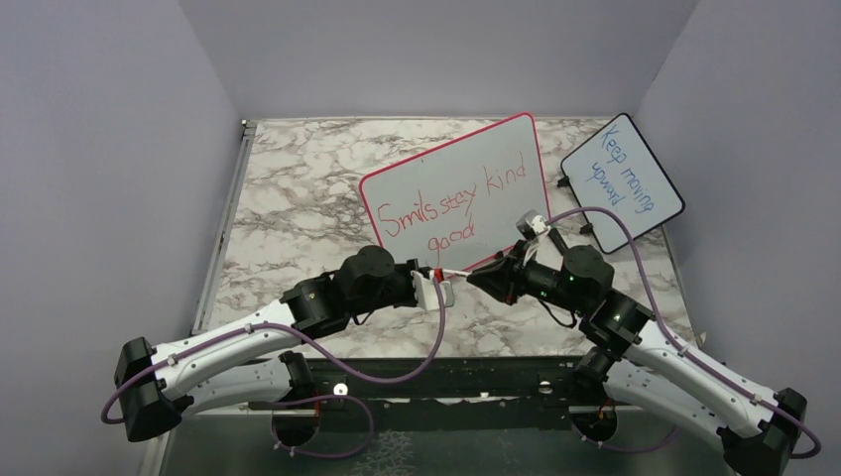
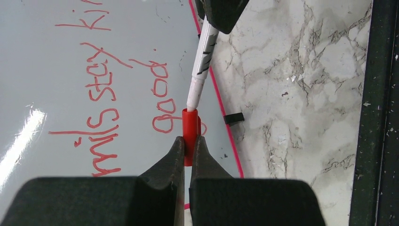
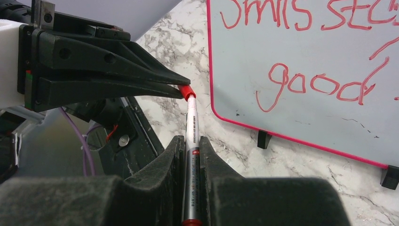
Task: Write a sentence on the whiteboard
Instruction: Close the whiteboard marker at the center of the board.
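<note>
My right gripper is to release the marker. It will let it go on the marble point(image 1: 460, 318) between the whiteboard's near edge and the dark rail.
The whiteboard point(image 1: 436, 174) with its red-pink frame lies tilted on the marble table. It bears the sentence point(image 1: 448, 205) in red handwriting, "Smils stay kind good". In front of its near edge, my left gripper point(image 1: 436, 274) is shut on a red marker cap point(image 2: 189, 125). My right gripper point(image 1: 478, 279) is shut on the white and silver marker barrel point(image 3: 192, 141). The marker's tip end sits in the cap point(image 3: 186, 91), so the two grippers meet tip to tip. In the left wrist view, the marker point(image 2: 202, 61) hangs over the board's frame beside the word "good" point(image 2: 162, 101).
A smaller black-framed board point(image 1: 622, 180) with blue writing lies at the back right, apart from the whiteboard. Small black feet point(image 3: 264, 139) stick out under the whiteboard's frame. Grey walls close in on three sides. A dark rail point(image 1: 446, 377) runs along the near table edge.
</note>
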